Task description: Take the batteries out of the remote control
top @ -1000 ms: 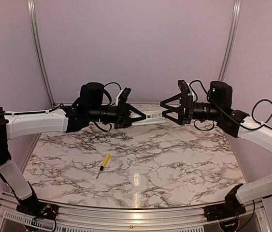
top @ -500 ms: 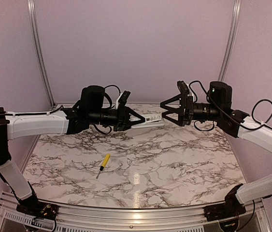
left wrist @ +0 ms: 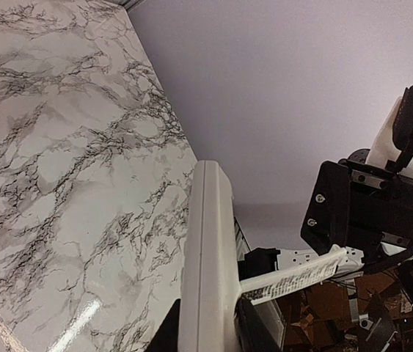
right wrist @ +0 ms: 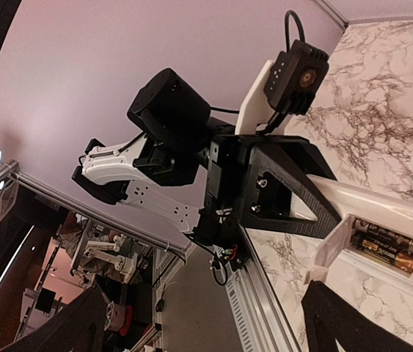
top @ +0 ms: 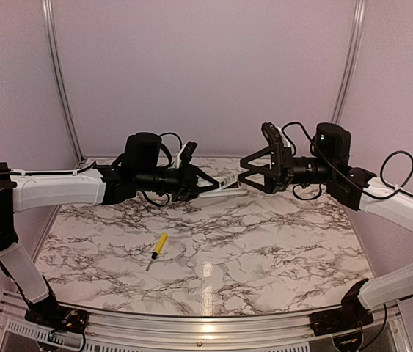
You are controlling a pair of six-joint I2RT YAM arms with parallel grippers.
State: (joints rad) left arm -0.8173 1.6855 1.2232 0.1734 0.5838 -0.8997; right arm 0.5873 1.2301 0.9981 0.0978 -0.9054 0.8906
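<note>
The robot's left gripper will set the white remote control down on the marble (top: pixel 202 242) next to the yellow-handled screwdriver, just behind the bright streak.
My left gripper (top: pixel 210 185) is shut on the white remote control (top: pixel 224 181) and holds it in the air above the far part of the table. In the left wrist view the remote (left wrist: pixel 207 249) rises between the fingers, with its cover flap (left wrist: pixel 294 275) standing out to the right. In the right wrist view the open compartment shows the two dark batteries (right wrist: pixel 384 249) lying side by side, with the flap (right wrist: pixel 331 257) raised beside them. My right gripper (top: pixel 243 172) is open at the remote's free end; its jaws stand wide apart (right wrist: pixel 213 326), one finger (right wrist: pixel 353 319) just under the flap.
A yellow-handled screwdriver (top: pixel 159 248) lies on the marble table (top: pixel 265 249) at the front left. Purple walls close in the back and sides. The metal frame edge (top: pixel 191 323) runs along the near side.
My right gripper has moved left, closer to the remote's free end. My left gripper has turned a little, and the remote now tilts up toward the right.
</note>
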